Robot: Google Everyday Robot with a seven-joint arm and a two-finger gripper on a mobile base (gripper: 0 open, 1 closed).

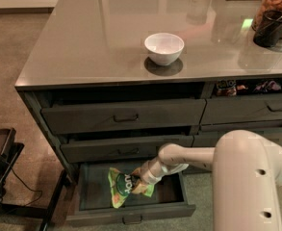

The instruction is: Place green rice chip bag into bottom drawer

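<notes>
The robot's gripper should release the green rice chip bag near the middle of the open bottom drawer (140, 179), toward the cabinet.
The bottom drawer (131, 212) of the wide left stack is pulled open. My gripper holds the green rice chip bag (122, 188) over it, left of the middle, crumpled, with its dark logo showing. My gripper (139, 179) reaches over the drawer from the right and sits at the bag's right end, holding it. My white arm (193, 157) runs from the lower right over the drawer.
A white bowl (164, 47) stands on the grey countertop (92, 42). Two closed drawers (123, 115) sit above the open one. A dark cup and a snack jar (274, 14) stand at the back right. Black equipment (1, 167) stands on the floor at left.
</notes>
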